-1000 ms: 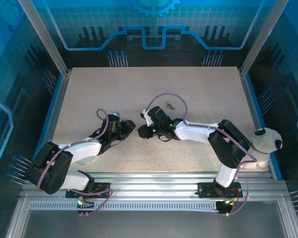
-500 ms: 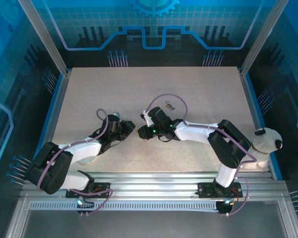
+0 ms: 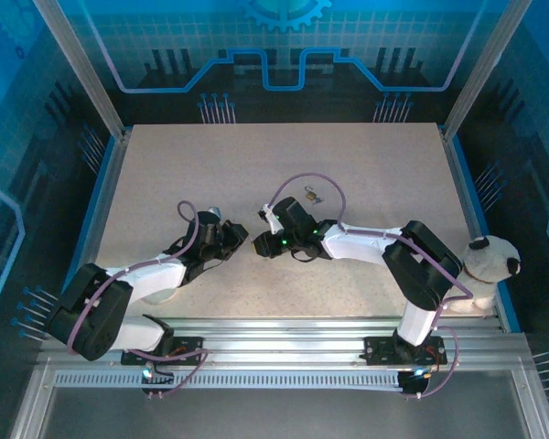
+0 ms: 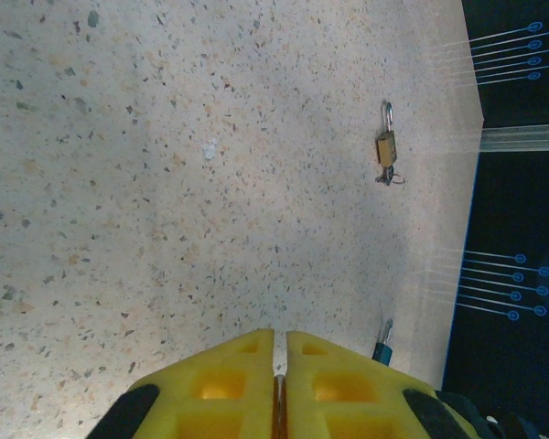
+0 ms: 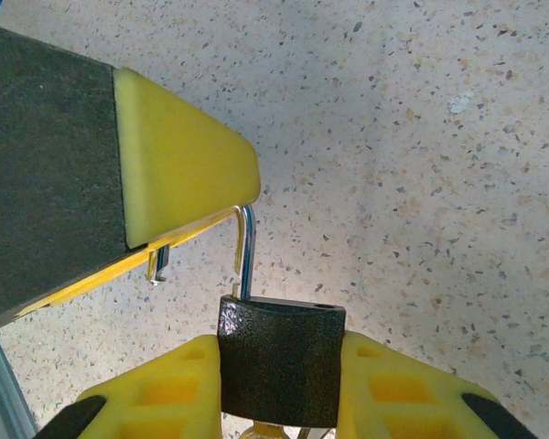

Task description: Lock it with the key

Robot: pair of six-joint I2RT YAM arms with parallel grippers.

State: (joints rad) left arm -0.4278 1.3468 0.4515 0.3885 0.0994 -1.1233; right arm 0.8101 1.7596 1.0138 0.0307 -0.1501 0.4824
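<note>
The padlock's body is swung away from its shackle's loose end as my right gripper holds the black padlock's narrow edges, so next I regrasp the padlock's broad sides [image 5: 281, 361].
A black padlock [image 5: 282, 366] stands upright between the yellow fingers of my right gripper [image 5: 282, 340], which is shut on its body. Its silver shackle [image 5: 245, 251] is open and rises to my left gripper's yellow finger [image 5: 178, 165]. In the left wrist view my left gripper [image 4: 280, 335] is shut with a thin metal bar pinched between the pads. A brass bit [image 5: 273, 430] peeks out under the padlock body, likely the key. From above, the two grippers meet mid-table, left gripper [image 3: 242, 236] against right gripper [image 3: 262, 240].
A small brass padlock [image 4: 386, 146] with a key ring lies farther out on the speckled table [image 3: 165, 174], also seen as the brass padlock [image 3: 311, 194]. A teal padlock [image 4: 382, 346] lies near the left gripper. A plush dog [image 3: 489, 265] sits at the right edge.
My left gripper's jaws have closed onto the shackle. Both arms have stayed almost where they were.
</note>
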